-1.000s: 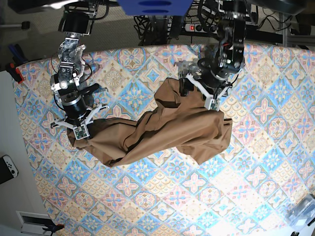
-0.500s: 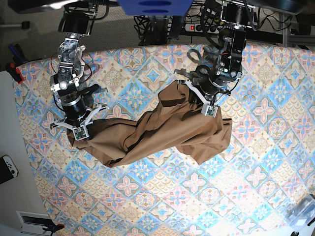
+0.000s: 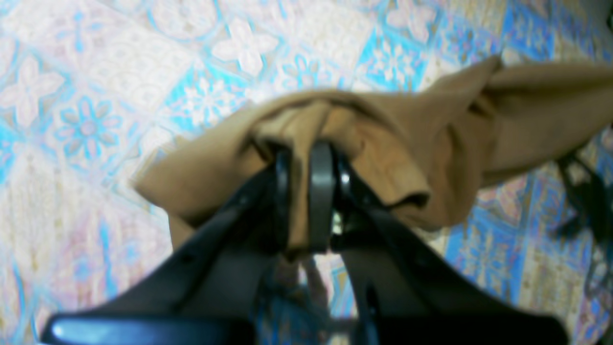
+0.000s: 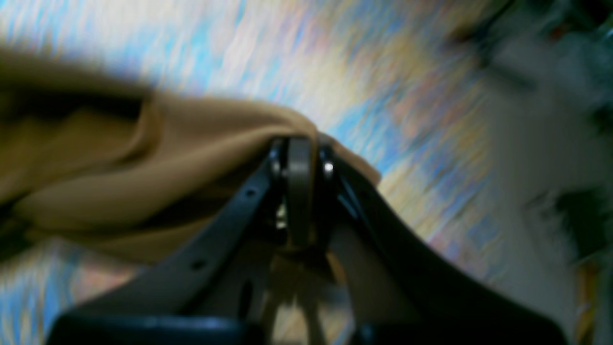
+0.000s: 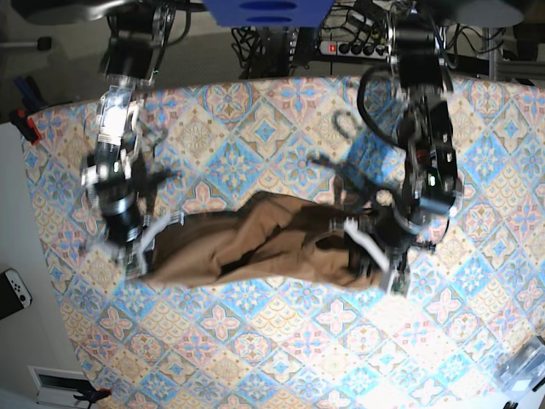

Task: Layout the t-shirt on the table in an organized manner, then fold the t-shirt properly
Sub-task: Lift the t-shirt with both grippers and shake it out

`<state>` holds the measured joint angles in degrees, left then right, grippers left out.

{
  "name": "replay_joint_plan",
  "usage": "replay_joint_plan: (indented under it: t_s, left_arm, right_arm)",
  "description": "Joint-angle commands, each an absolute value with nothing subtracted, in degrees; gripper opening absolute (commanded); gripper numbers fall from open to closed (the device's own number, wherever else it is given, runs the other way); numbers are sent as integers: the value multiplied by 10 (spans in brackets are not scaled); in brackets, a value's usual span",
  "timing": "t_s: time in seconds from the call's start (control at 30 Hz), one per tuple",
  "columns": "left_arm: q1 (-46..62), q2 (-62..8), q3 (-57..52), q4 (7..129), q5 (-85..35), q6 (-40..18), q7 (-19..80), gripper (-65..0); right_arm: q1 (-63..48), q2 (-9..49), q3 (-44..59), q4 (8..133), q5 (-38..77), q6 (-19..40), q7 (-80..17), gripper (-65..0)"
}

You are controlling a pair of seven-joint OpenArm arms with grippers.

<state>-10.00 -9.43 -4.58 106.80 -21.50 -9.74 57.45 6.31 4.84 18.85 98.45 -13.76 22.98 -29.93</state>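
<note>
Next, my right gripper lets go of the t-shirt's end on the patterned table (image 5: pixel 159 228), over on my right side.
The tan-brown t-shirt (image 5: pixel 255 243) is stretched in a bunched, wrinkled band across the middle of the patterned table (image 5: pixel 281 349). My left gripper (image 5: pixel 381 266) is at the band's right end, shut on a fold of the t-shirt (image 3: pixel 527 110). In the left wrist view the left gripper (image 3: pixel 300 158) has cloth pinched between its black fingers. My right gripper (image 5: pixel 136 254) holds the band's left end. The blurred right wrist view shows the right gripper (image 4: pixel 299 146) shut on the t-shirt's (image 4: pixel 167 143) edge.
A white game controller (image 5: pixel 13 294) lies off the table's left side. A clear plastic item (image 5: pixel 524 362) sits at the bottom right corner. A red clamp (image 5: pixel 25 126) is at the far left edge, with cables and a power strip (image 5: pixel 341 47) behind the table.
My left gripper closed on the shirt's upper right part. My left arm then swung up and toward the table's front, with the shirt still in a long band between the two grippers.
</note>
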Motion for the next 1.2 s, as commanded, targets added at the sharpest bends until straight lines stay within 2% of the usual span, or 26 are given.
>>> replay_joint_plan:
  t_s: [0.0, 0.17, 0.27, 0.53, 0.77, 0.97, 1.17]
  left_arm:
    - [-122, -109, -47, 1059, -218, -97, 569, -650]
    - [-200, -124, -48, 996, -219, -97, 560, -650]
    - [-249, -130, -48, 968, -218, -98, 560, -650]
    - [-441, -162, -48, 803, -214, -99, 560, -650]
    - [-567, -193, -48, 685, -214, -100, 553, -650]
    - [-649, -194, -44, 560, -212, -102, 493, -650]
    - [-708, -194, -44, 525, -212, -145, 490, -650]
  right_arm:
    - [95, 53, 188, 994, -133, 223, -301, -650]
    - [208, 54, 189, 975, -132, 223, -337, -650]
    - [239, 54, 189, 944, -133, 223, -338, -650]
    - [356, 54, 189, 790, -134, 223, -338, -650]
    - [427, 55, 190, 757, -133, 222, -338, -650]
    - [442, 55, 189, 701, -134, 220, -334, -650]
    - [476, 55, 210, 655, -131, 219, -331, -650]
